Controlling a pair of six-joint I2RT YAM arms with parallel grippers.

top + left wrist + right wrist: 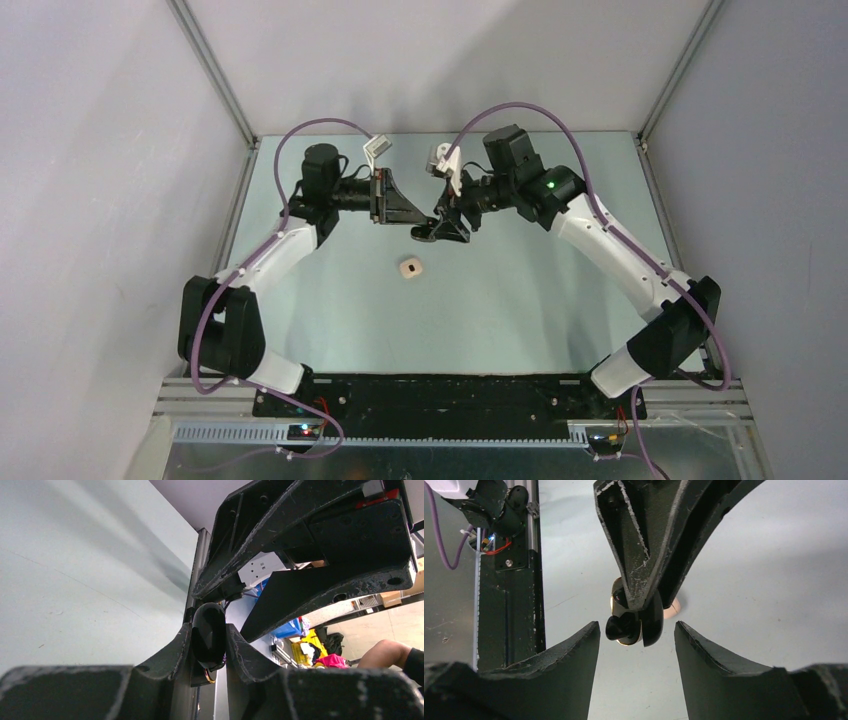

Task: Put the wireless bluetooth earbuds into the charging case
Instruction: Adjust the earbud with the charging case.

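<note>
Next, I release the black charging case from my left gripper on the pale green table (pixel 441 252) next to the small beige block.
My left gripper (pixel 418 231) is raised over the middle of the table and shut on the black glossy charging case. The charging case sticks out past the fingertips (pixel 640 600). My right gripper (pixel 437 228) faces it tip to tip and is open. Its fingers (pixel 574 650) stand on either side of the charging case, with a gap on each side. A small beige block lies on the table just in front of and below both grippers. In the right wrist view a peach edge of the block (pixel 674 608) peeks from behind the left fingers.
The pale green table (pixel 520 300) is walled by grey panels, with metal frame posts (pixel 215 70) at the back corners. A black base rail (pixel 450 395) runs along the near edge between the arm bases. A white camera housing sits on each wrist.
</note>
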